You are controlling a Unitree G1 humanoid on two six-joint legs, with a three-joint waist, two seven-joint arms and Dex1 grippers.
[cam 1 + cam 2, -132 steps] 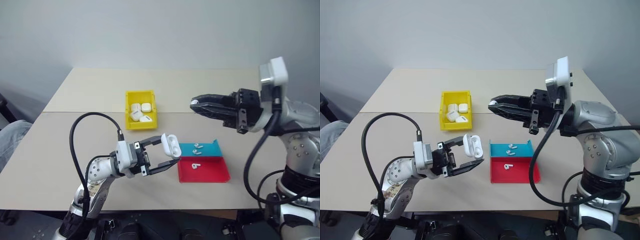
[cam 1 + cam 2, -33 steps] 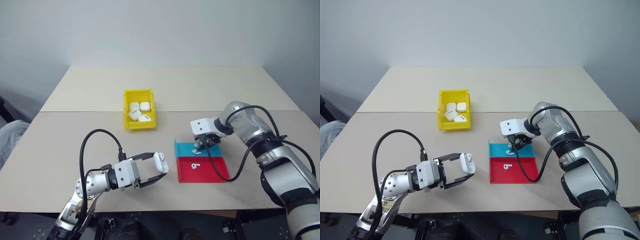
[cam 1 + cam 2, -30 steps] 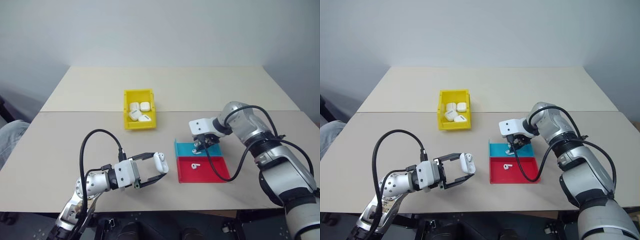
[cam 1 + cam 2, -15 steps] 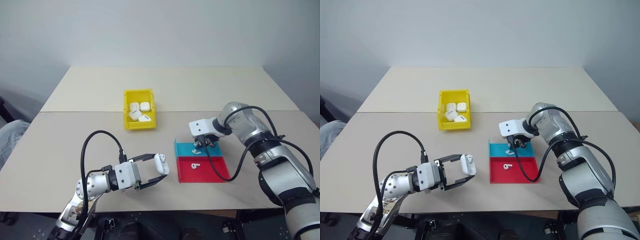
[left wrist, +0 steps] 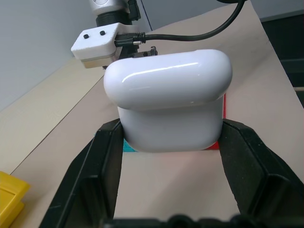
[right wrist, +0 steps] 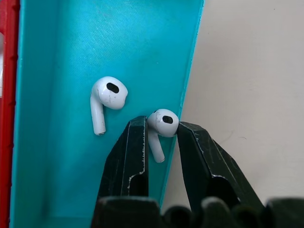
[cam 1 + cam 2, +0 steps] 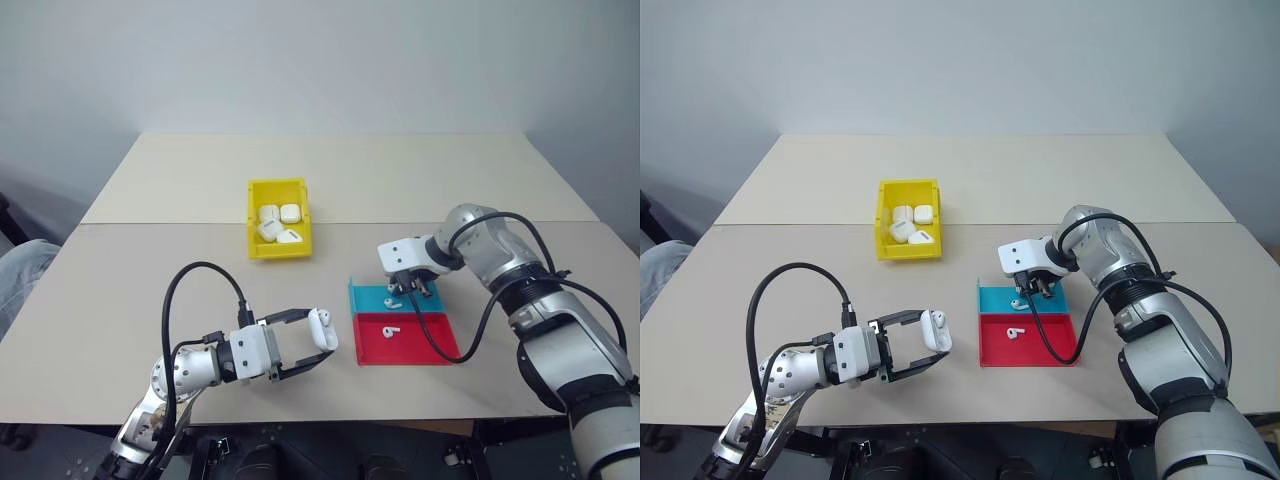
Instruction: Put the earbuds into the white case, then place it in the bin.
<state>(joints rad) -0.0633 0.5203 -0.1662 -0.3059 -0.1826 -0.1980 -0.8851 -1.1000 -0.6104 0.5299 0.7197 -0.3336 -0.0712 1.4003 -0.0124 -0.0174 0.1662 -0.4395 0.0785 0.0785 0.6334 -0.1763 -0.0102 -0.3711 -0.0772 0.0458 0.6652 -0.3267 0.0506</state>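
Note:
Next, my right gripper lets go of the earbud inside the white case, which is held up at the blue tray's back corner (image 7: pixel 363 270).
My left gripper (image 7: pixel 320 336) is near the table's front, shut on the white case (image 7: pixel 321 326), held a little above the table. In the left wrist view the case (image 5: pixel 168 102) sits squeezed between both fingers. My right gripper (image 6: pixel 161 130) points down into the blue tray (image 7: pixel 365 298). Its fingers press on both sides of one earbud (image 6: pixel 161 122) lying against the tray's wall. A second earbud (image 6: pixel 105 97) lies beside it in the blue tray. A third earbud (image 7: pixel 391 328) lies in the red tray (image 7: pixel 425 342). The yellow bin (image 7: pixel 253 220) stands further back.
Several white cases lie inside the yellow bin. The blue and red trays touch each other, right of the held case. A black cable (image 7: pixel 170 300) loops from my left forearm. Bare table stretches behind and to both sides.
The right arm has barely moved over the blue tray, and its fingers are now at the earbud. The left gripper has lowered the case a little.

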